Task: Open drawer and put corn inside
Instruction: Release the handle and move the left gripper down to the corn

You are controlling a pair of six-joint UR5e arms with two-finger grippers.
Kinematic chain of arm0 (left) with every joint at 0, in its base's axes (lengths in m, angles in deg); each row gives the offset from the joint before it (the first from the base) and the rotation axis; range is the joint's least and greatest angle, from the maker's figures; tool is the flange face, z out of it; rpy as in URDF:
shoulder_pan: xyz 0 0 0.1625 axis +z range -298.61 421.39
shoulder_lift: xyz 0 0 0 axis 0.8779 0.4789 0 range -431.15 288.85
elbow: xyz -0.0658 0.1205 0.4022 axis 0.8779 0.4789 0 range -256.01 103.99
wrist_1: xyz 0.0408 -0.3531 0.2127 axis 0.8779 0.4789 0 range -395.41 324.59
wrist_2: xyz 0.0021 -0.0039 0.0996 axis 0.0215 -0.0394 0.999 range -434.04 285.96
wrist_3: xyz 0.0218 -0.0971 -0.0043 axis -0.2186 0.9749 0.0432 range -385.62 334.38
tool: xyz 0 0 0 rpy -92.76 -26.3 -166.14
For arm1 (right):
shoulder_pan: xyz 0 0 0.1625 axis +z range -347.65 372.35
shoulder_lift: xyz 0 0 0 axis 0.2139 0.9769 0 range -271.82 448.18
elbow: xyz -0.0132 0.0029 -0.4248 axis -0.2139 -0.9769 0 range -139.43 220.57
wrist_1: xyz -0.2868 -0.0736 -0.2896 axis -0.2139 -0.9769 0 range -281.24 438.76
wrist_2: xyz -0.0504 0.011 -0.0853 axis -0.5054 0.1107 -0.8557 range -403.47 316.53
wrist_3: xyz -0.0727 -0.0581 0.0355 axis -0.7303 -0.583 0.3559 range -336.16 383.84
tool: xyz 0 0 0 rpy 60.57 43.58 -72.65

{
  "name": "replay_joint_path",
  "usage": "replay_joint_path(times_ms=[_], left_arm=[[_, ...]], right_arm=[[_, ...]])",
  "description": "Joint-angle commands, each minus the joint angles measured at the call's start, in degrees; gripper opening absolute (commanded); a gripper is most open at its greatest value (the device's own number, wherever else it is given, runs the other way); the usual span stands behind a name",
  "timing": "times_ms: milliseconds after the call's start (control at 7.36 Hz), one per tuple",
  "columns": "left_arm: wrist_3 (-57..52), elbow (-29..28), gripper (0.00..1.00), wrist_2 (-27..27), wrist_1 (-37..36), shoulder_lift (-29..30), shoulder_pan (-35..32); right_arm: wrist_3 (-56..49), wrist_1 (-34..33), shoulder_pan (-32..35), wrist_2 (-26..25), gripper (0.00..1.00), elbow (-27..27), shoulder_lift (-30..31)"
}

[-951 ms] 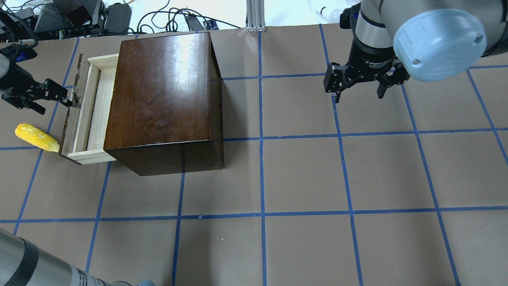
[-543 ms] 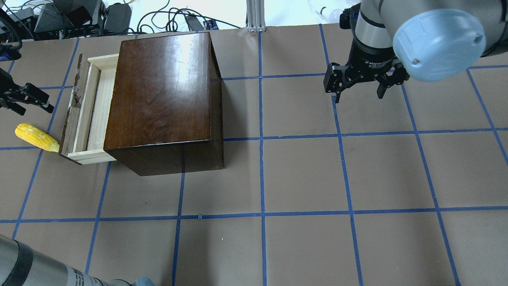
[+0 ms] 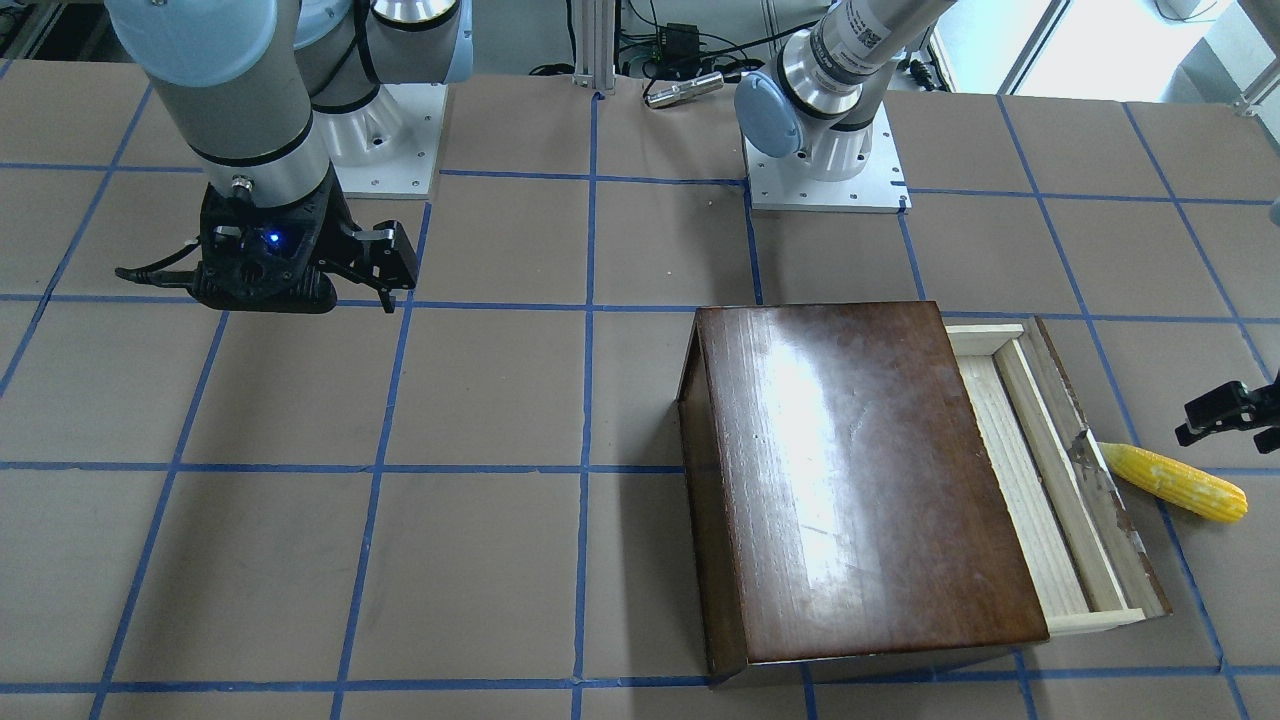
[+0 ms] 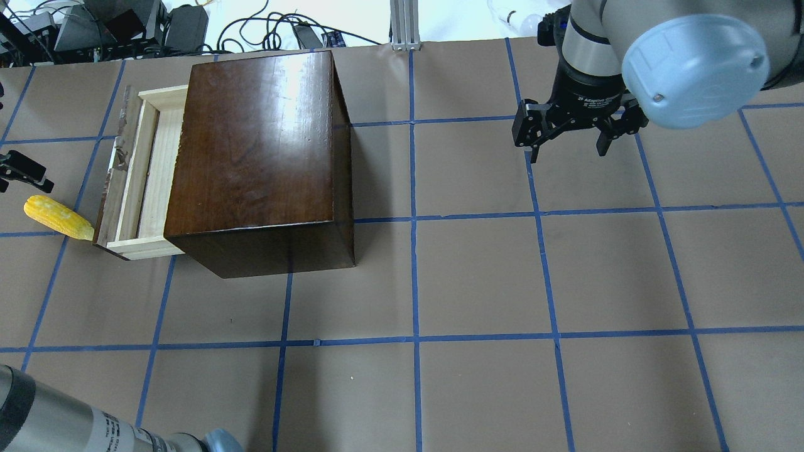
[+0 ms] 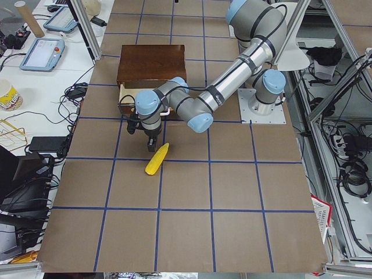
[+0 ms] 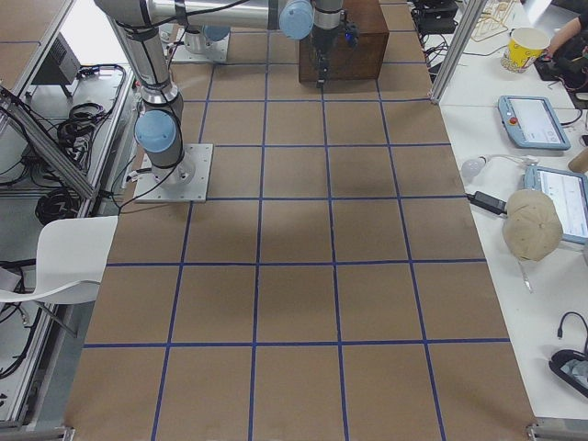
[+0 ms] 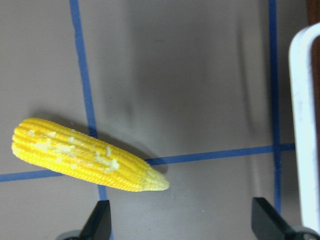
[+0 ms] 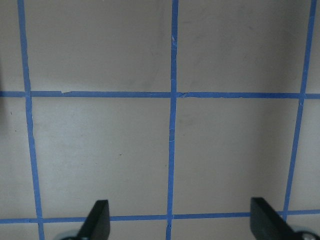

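Next, the left gripper closes on the middle of the yellow corn (image 3: 1177, 482) (image 7: 89, 158), roughly halfway between the corn's pointed tip and its thick end.
The drawer (image 4: 143, 177) stands partly pulled out of the dark brown box (image 4: 257, 150), its pale tray showing behind the worn front panel (image 3: 1100, 500). The yellow corn (image 4: 58, 217) lies on the table, its pointed tip toward the drawer front, with a gap between. It also shows in the front view (image 3: 1172, 483) and the left wrist view (image 7: 87, 155). My left gripper (image 7: 180, 225) is open and empty, hovering just beside and above the corn at the overhead view's left edge (image 4: 19, 172). My right gripper (image 4: 568, 135) is open and empty, far right of the box above bare table (image 8: 177, 222).
Brown paper with a blue tape grid (image 4: 414, 339) covers the table. Cables and gear (image 4: 125, 28) lie past the far edge behind the box. The left arm's forearm (image 4: 75, 427) crosses the near left corner. The drawer's white handle (image 7: 305, 130) shows at the left wrist view's right edge.
My left gripper has let go of the drawer handle and drawn back to the left, now over the corn. The drawer, corn and right arm have not moved.
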Motion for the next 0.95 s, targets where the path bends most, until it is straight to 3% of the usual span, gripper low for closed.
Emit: replay_joint_path(times_ms=[0, 815], left_arm=[[3.3, 0.9, 1.00, 0.0, -5.8, 3.3, 0.3], [5.8, 3.3, 1.00, 0.1, -8.9, 6.0, 0.6]], right_arm=[[0.0, 0.0, 0.0, 0.0, 1.00, 0.0, 0.0], [0.0, -0.1, 0.0, 0.0, 1.00, 0.0, 0.1]])
